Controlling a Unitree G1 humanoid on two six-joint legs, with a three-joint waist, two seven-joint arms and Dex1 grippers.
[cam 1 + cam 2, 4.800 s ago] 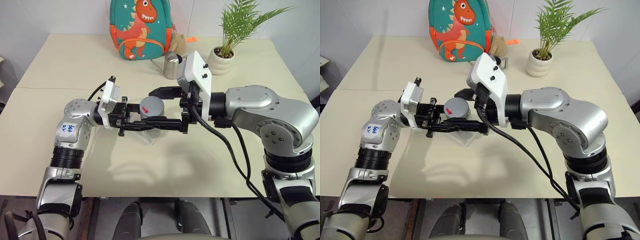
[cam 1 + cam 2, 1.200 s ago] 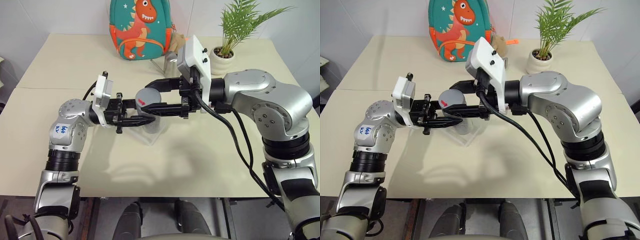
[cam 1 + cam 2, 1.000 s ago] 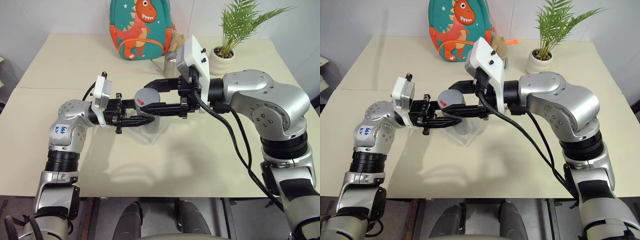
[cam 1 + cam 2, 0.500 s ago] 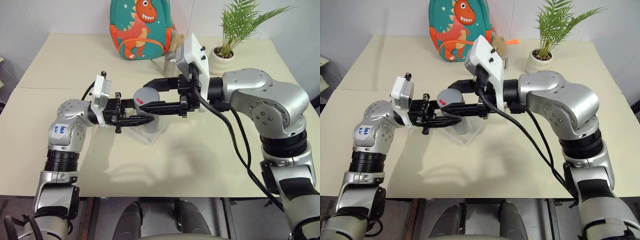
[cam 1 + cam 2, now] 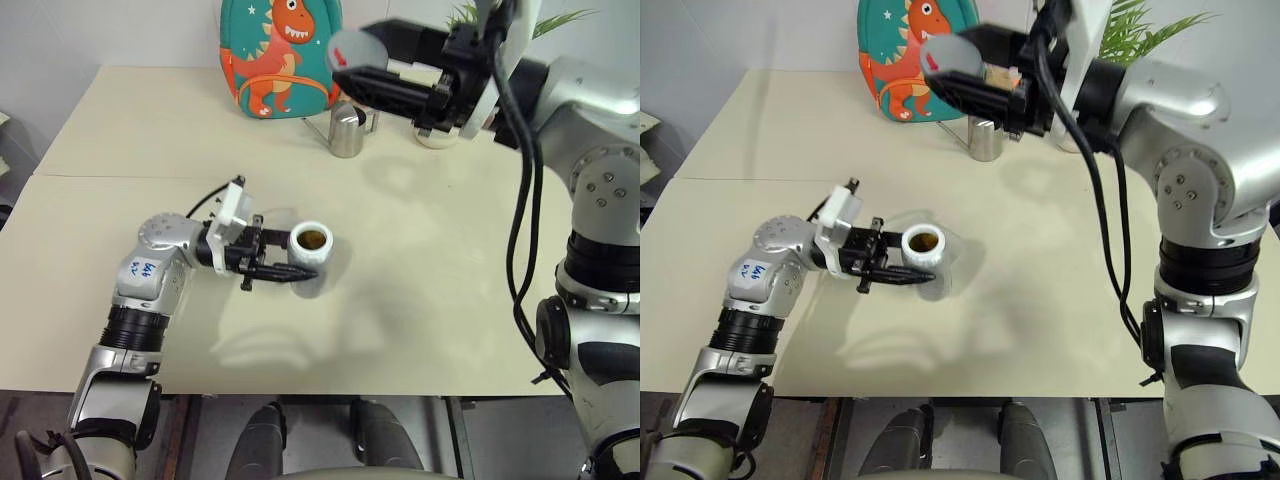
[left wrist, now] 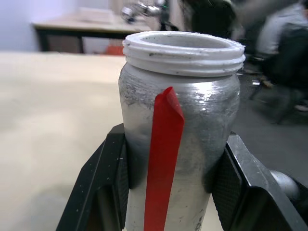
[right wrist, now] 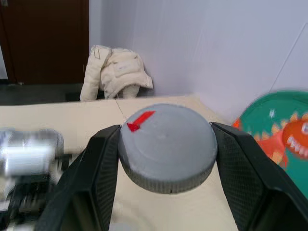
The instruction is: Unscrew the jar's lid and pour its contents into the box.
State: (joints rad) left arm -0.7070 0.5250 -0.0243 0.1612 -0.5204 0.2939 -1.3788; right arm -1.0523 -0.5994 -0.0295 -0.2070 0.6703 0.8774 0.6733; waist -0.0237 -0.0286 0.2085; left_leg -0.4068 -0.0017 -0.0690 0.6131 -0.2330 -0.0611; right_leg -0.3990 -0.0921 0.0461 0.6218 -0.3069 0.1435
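Note:
The grey lid will be set down by my right gripper level with the jar, on the bare table before the potted plant [image 5: 420, 263].
My left gripper [image 5: 283, 271] is shut on the jar [image 5: 310, 258], a silvery cylinder with a red strip [image 6: 163, 159] on its side. The jar stands upright and its white threaded mouth [image 6: 184, 47] is uncovered. Brown contents [image 5: 924, 240] show inside it. High up at the back, in front of the backpack, my right gripper [image 5: 352, 58] is shut on the grey lid [image 7: 167, 147], which bears a small red mark. The lid is well clear of the jar. Of the clear box I make out only a faint glassy edge [image 5: 958, 262] by the jar's base.
A green dinosaur backpack [image 5: 283, 55] stands at the table's far edge. A steel watering can [image 5: 347, 130] is just in front of it. A potted plant [image 5: 1140, 40] sits at the back right, behind my right arm. A seam [image 5: 90, 177] crosses the cream table.
My right gripper has lifted the lid off the jar and carried it up toward the back. The jar's mouth is now uncovered. The jar and my left gripper sit lower.

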